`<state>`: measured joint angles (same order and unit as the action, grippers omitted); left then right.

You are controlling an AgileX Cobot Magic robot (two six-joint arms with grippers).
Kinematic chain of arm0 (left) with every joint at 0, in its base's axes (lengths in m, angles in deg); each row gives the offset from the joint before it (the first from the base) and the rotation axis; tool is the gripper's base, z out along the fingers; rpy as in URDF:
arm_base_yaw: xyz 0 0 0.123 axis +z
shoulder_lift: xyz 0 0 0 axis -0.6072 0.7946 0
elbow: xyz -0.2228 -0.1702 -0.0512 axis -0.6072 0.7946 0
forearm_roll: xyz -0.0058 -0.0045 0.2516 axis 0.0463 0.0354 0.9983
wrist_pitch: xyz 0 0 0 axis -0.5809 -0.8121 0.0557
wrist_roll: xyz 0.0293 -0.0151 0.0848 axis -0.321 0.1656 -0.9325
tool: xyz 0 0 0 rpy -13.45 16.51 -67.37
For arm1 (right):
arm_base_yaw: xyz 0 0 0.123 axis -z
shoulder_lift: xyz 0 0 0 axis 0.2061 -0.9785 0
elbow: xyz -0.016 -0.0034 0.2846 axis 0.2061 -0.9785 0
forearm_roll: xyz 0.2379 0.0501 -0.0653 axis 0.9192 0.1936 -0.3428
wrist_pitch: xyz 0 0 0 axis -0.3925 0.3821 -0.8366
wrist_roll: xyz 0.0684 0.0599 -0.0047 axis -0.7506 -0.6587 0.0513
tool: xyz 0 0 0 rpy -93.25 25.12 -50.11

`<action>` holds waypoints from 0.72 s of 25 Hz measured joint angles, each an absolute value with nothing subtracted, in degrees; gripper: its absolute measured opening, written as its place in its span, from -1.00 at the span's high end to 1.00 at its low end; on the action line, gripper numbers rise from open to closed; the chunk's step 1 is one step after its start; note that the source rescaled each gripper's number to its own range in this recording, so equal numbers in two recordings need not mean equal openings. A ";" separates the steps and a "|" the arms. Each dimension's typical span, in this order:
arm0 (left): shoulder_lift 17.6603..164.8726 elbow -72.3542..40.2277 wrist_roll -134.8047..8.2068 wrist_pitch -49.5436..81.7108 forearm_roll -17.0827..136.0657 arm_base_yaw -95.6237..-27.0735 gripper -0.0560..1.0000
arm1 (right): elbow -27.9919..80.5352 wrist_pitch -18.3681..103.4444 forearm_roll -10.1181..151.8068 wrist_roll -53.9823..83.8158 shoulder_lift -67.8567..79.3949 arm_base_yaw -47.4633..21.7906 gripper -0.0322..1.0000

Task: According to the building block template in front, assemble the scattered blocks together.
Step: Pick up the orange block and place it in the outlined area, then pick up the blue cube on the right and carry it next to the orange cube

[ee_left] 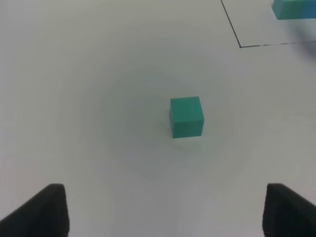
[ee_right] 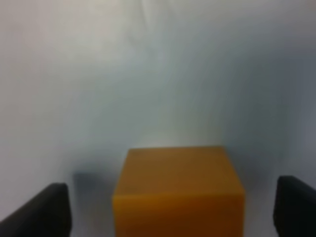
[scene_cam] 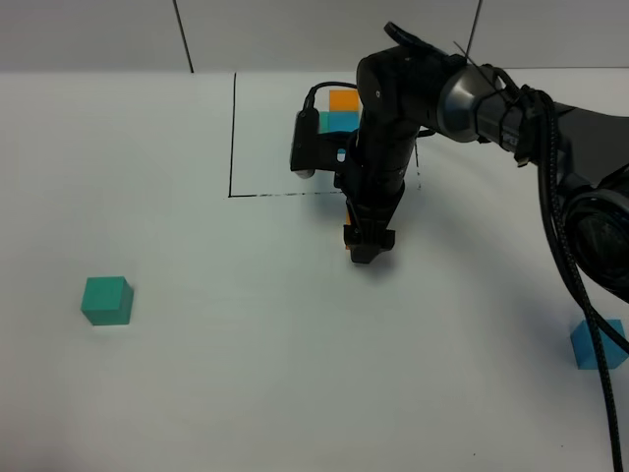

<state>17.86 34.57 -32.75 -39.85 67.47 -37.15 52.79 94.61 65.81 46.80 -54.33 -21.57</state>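
Next, my right gripper will go to the loose blue cube under the black cables and close on the blue cube's opposite sides (scene_cam: 586, 345).
The template sits inside a black drawn frame (scene_cam: 233, 138) at the back; its orange cube (scene_cam: 343, 99) and teal cube (scene_cam: 334, 121) show, and its blue cube is partly hidden behind my right arm. My right gripper (scene_cam: 369, 246) points down just in front of the frame. In the right wrist view the loose orange cube (ee_right: 177, 192) stands between its spread fingers (ee_right: 42, 212), with gaps on both sides. The loose teal cube (scene_cam: 106, 300) lies at the left, and in the left wrist view (ee_left: 186, 116) it is ahead of my open, empty left gripper (ee_left: 163, 212). The loose blue cube (scene_cam: 598, 344) lies at the right.
The right arm's body and black cables (scene_cam: 560, 226) cross the right side of the white table, passing over the blue cube. The frame's corner (ee_left: 240, 46) and a teal template cube (ee_left: 291, 9) show beyond the teal cube in the left wrist view.
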 joint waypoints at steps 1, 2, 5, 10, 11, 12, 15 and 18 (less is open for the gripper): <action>17.86 34.57 -32.75 -39.85 67.47 -37.15 -0.55 | 52.79 95.54 65.31 45.59 -53.27 -21.57 -0.55; 17.86 34.57 -32.75 -39.85 67.47 -37.15 -0.55 | 52.79 96.40 64.87 43.83 -52.18 -21.57 -0.58; 17.86 34.57 -32.75 -39.85 67.47 -37.15 -0.55 | 52.66 99.73 63.38 37.45 -49.24 -21.30 -0.60; 17.86 34.57 -32.75 -39.85 67.47 -37.15 -0.55 | 45.99 99.90 63.39 26.66 -42.22 -17.76 -0.60; 17.86 34.57 -32.75 -39.85 67.47 -37.15 -0.55 | 42.83 98.93 63.44 23.96 -40.17 -16.74 -0.60; 17.86 34.57 -32.75 -39.85 67.47 -37.15 -0.55 | 39.76 97.47 63.50 21.34 -37.88 -15.71 -0.60; 17.86 34.57 -32.75 -39.85 67.47 -37.15 -0.55 | 27.06 91.06 63.50 12.32 -29.93 -13.08 -0.60; 17.86 34.57 -32.75 -39.85 67.47 -37.15 -0.55 | 12.97 84.80 62.95 2.80 -19.85 -10.12 -0.60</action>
